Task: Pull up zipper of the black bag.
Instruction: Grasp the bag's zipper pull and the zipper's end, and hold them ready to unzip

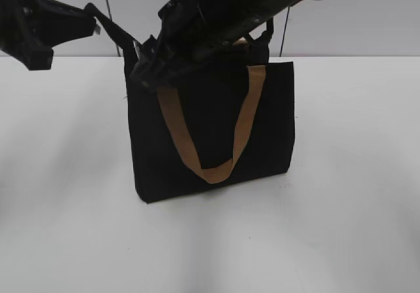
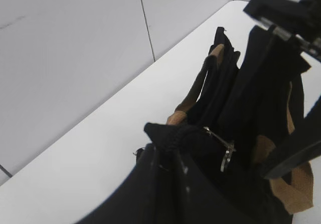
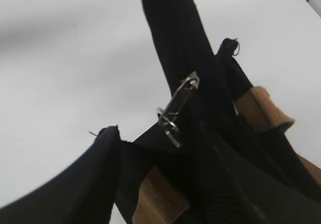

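Observation:
The black zipper end slants up from the bag's corner. Next, my left gripper pulls it down level while my right gripper takes the ring pull (image 3: 170, 127).
The black bag (image 1: 210, 135) stands upright on the white table, with a tan handle loop hanging down its front. My left gripper (image 1: 92, 18) is at the upper left, shut on the thin black zipper end (image 2: 168, 131) and holding it taut away from the bag's top left corner. My right gripper (image 1: 146, 69) reaches across to that same corner at the bag's top edge. In the right wrist view the silver ring pull (image 3: 176, 108) of the zipper lies just ahead of my jaws, on the zipper end. The ring also shows in the left wrist view (image 2: 226, 152). The right jaws are lost in dark fabric.
The white table (image 1: 354, 227) spreads around the bag, with a pale wall behind it. The right arm (image 1: 249, 4) crosses above the bag's top. The tan handles (image 3: 263, 111) lie by the bag's opening.

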### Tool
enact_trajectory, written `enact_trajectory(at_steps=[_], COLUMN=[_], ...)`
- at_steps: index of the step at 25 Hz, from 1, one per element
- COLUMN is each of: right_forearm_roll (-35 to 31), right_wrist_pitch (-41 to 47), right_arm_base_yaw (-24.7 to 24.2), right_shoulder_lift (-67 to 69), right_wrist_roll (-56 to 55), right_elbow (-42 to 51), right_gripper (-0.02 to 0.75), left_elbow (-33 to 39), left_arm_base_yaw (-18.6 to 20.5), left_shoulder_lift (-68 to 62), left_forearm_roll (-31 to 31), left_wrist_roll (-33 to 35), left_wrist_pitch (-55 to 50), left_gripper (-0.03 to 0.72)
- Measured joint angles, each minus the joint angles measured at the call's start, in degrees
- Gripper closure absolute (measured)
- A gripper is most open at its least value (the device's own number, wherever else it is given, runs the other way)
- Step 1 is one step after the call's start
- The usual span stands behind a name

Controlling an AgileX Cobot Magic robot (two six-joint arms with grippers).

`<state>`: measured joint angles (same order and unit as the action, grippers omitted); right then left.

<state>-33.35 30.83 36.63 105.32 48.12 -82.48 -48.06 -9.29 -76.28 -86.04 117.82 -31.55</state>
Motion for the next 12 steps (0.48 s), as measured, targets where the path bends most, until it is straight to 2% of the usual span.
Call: enact_trajectory(at_steps=[4,9,12], right_forearm_roll=[0.06,0.06,0.06], right_wrist_pitch=[-0.07,-0.94,-1.79], right_arm_base_yaw=[0.0,0.0,0.0], right_shoulder_lift=[0.15,0.15,0.15], right_wrist_roll=[0.0,-0.02,-0.02], right_elbow=[0.0,0.0,0.0], right_gripper=[0.403,0.56,0.593], left_elbow=[0.0,0.0,0.0], left_arm_base_yaw=[0.0,0.0,0.0], left_shoulder_lift=[0.0,0.0,0.0], left_forearm_roll=[0.0,0.0,0.0], left_wrist_roll=[0.0,0.0,0.0], left_wrist_pitch=[0.0,0.0,0.0], left_gripper=[0.662,0.662,0.662])
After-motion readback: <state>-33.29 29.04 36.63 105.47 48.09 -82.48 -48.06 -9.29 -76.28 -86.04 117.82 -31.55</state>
